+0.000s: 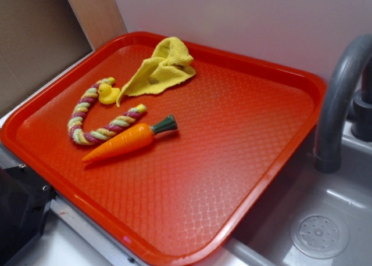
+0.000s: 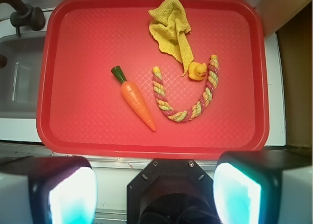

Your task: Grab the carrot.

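I need to close my gripper on the thick orange part (image 1: 135, 137) (image 2: 131, 94) of the carrot, under the carrot's green stem.
The carrot (image 1: 123, 142) is glossy orange with a dark green stem and lies flat on the red tray (image 1: 232, 155), left of middle. In the wrist view the carrot (image 2: 137, 102) lies near the tray's middle, its tip towards me. My gripper (image 2: 155, 192) is high above the tray's near edge, well short of the carrot. Its jaws stand wide apart with nothing between them. The gripper is out of the exterior view.
A twisted yellow-pink-green rope toy (image 1: 93, 116) curls beside the carrot, with a small yellow duck (image 1: 107, 93) and a yellow cloth (image 1: 160, 67) beyond it. A grey faucet (image 1: 340, 97) and a sink (image 1: 314, 219) stand to the right of the tray. A wooden panel (image 1: 96, 13) rises behind.
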Motion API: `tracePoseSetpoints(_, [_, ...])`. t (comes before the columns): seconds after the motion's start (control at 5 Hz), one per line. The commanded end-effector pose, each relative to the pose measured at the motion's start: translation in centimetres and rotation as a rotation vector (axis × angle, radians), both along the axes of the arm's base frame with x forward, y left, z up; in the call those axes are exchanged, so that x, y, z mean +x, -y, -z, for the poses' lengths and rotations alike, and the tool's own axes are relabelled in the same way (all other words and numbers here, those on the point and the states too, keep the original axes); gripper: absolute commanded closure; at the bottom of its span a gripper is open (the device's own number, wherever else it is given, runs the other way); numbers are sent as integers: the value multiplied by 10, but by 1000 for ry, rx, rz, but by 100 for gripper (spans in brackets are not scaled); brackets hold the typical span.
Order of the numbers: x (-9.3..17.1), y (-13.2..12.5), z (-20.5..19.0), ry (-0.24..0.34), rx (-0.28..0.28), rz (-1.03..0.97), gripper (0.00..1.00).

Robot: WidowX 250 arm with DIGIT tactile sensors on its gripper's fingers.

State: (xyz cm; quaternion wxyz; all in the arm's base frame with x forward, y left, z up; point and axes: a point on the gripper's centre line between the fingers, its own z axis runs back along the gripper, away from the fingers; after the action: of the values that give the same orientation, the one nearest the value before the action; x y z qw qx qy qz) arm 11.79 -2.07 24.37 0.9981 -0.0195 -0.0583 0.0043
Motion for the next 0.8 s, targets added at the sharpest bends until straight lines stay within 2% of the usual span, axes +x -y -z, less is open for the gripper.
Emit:
tracePoseSetpoints(0.0, [0,0,0,0,0,0,0])
tracePoseSetpoints(0.2, [12,2,7,20,-83,-168,0])
tracePoseSetpoints(0.4, [26,9,15,34,-58,-20,0])
tracePoseSetpoints(0.6, [44,13,32,25,-50,120,0])
